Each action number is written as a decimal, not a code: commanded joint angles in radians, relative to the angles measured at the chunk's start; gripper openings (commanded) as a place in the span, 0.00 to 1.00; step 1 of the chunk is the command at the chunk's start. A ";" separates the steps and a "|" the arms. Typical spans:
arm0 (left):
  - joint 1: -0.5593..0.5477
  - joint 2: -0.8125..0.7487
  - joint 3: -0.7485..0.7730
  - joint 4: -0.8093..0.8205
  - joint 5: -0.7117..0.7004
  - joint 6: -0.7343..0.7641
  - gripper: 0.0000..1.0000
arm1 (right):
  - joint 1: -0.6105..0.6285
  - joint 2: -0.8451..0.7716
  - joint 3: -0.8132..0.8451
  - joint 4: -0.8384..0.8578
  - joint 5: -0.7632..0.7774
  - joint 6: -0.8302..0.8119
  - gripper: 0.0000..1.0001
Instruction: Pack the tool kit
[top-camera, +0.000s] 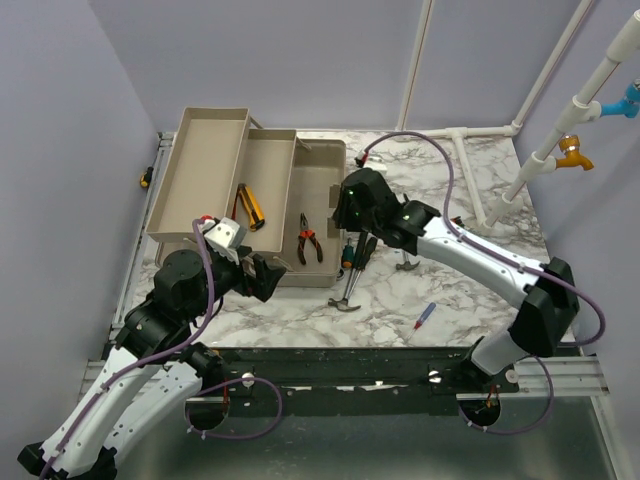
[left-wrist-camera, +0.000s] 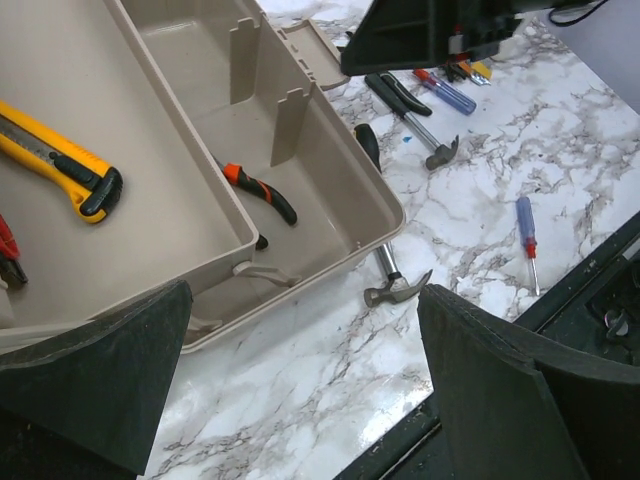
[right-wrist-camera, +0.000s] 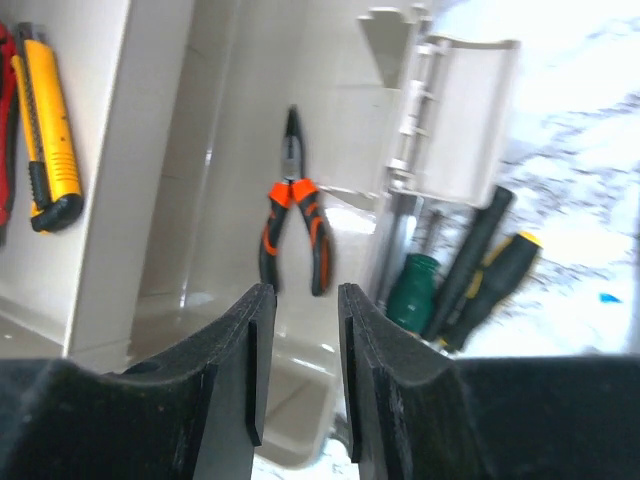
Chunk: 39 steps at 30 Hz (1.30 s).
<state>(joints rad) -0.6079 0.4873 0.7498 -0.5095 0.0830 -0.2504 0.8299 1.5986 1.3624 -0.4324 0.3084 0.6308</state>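
I need to next move my right gripper to the metal neck (top-camera: 406, 257) of the small hammer, just behind the head of the hammer, and close it there.
The beige tool kit box (top-camera: 322, 165) stands open at the back left with its trays (top-camera: 205, 170) folded out. Orange-handled pliers (top-camera: 308, 240) (right-wrist-camera: 293, 225) lie loose in its main compartment, and a yellow utility knife (top-camera: 249, 205) (right-wrist-camera: 48, 130) lies in a tray. My right gripper (top-camera: 350, 208) (right-wrist-camera: 300, 300) hovers over the box's right side, above the pliers, open a little with nothing between its fingers. My left gripper (top-camera: 268, 275) (left-wrist-camera: 300, 350) is wide open and empty over the marble in front of the box's near corner. A hammer (top-camera: 347, 290) (left-wrist-camera: 395, 285) lies beside the box.
Green-handled (right-wrist-camera: 412, 290) and black-and-yellow (right-wrist-camera: 495, 275) screwdrivers lie against the box's right wall. A second small hammer (top-camera: 408, 264) and a blue-and-red screwdriver (top-camera: 425, 316) (left-wrist-camera: 527, 235) lie on the marble to the right. White pipes (top-camera: 480, 170) stand at the back right.
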 joint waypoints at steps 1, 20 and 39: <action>0.008 -0.007 0.016 0.001 0.064 0.023 0.98 | -0.025 -0.119 -0.110 -0.089 0.156 0.007 0.36; 0.052 -0.012 0.017 0.005 0.133 0.036 0.99 | -0.296 -0.163 -0.434 -0.080 0.007 -0.041 0.35; 0.064 -0.010 0.016 0.008 0.156 0.037 0.98 | -0.376 0.124 -0.316 -0.033 0.007 -0.095 0.42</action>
<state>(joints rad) -0.5507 0.4843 0.7498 -0.5110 0.2070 -0.2241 0.4732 1.6863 1.0248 -0.4877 0.3241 0.5556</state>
